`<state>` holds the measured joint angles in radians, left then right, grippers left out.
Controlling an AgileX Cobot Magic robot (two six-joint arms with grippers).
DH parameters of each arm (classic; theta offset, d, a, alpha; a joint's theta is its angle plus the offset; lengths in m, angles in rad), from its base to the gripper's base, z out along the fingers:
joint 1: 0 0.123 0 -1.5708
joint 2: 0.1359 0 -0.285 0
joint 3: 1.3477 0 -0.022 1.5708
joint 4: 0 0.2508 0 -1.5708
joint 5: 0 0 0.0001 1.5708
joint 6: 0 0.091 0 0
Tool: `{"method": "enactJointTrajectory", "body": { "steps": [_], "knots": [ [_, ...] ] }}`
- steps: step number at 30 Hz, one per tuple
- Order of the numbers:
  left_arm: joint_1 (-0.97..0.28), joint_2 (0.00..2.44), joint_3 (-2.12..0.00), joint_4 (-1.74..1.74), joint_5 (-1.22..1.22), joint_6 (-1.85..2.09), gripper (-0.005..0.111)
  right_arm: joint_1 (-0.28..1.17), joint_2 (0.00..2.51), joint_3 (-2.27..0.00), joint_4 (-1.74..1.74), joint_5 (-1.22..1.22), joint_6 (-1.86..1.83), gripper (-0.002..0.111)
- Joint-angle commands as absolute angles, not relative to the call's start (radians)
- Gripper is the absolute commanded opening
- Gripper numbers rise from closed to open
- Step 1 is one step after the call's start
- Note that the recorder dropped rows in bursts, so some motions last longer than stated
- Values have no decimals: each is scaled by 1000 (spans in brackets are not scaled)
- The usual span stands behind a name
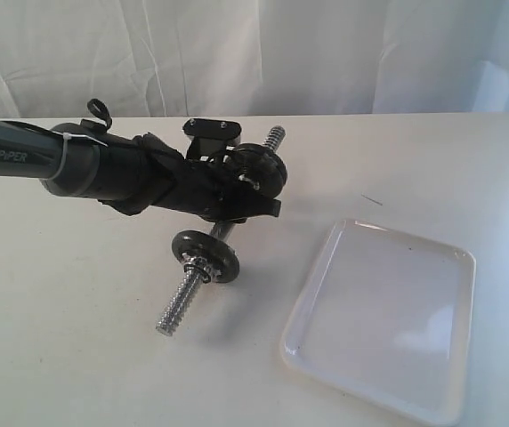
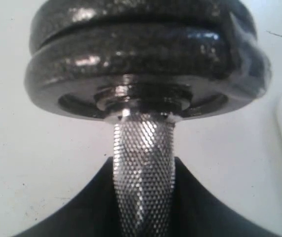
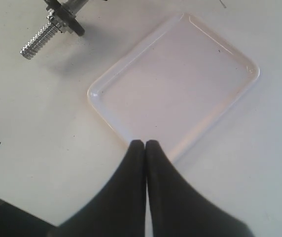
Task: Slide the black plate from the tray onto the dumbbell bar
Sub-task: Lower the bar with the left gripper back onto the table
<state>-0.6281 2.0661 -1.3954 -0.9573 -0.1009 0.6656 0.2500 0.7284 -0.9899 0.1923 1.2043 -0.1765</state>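
Observation:
The robot's left gripper should release the dumbbell bar on the bare tabletop (image 1: 254, 253) next to the long rim of the white tray. The bar is now tilted over the table.
The dumbbell bar (image 1: 181, 304) lies tilted over the table, and my left gripper (image 1: 237, 194) is shut on its knurled middle (image 2: 143, 192). In the left wrist view, two black discs sit stacked flush on the bar's far end. The outer one (image 2: 141, 17) is the black plate, and the inner disc (image 2: 146, 74) is right against it. Another disc with a silver nut (image 1: 206, 255) sits near the closer threaded end. The white tray (image 1: 388, 320) is empty. My right gripper (image 3: 145, 143) is shut on nothing and hovers over the tray's rim (image 3: 131, 133).
The bar's far threaded end (image 1: 277, 136) sticks out past the discs. White curtains (image 1: 254, 53) hang behind the table. The left arm (image 1: 50, 156) reaches in from the left edge. A small dark mark (image 1: 372, 199) shows on the tabletop.

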Motion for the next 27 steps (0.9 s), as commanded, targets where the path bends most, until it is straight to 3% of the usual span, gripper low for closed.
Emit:
{"method": "enactJointTrajectory", "body": {
  "steps": [1, 27],
  "knots": [
    [-630, 1996, -1445, -1004, -185, 678, 0, 248, 723, -988, 183, 1209, -173, 0],
    [-630, 1996, -1445, -1019, -61, 669, 0, 248, 723, -988, 183, 1210, -177, 0]
  ]
}}
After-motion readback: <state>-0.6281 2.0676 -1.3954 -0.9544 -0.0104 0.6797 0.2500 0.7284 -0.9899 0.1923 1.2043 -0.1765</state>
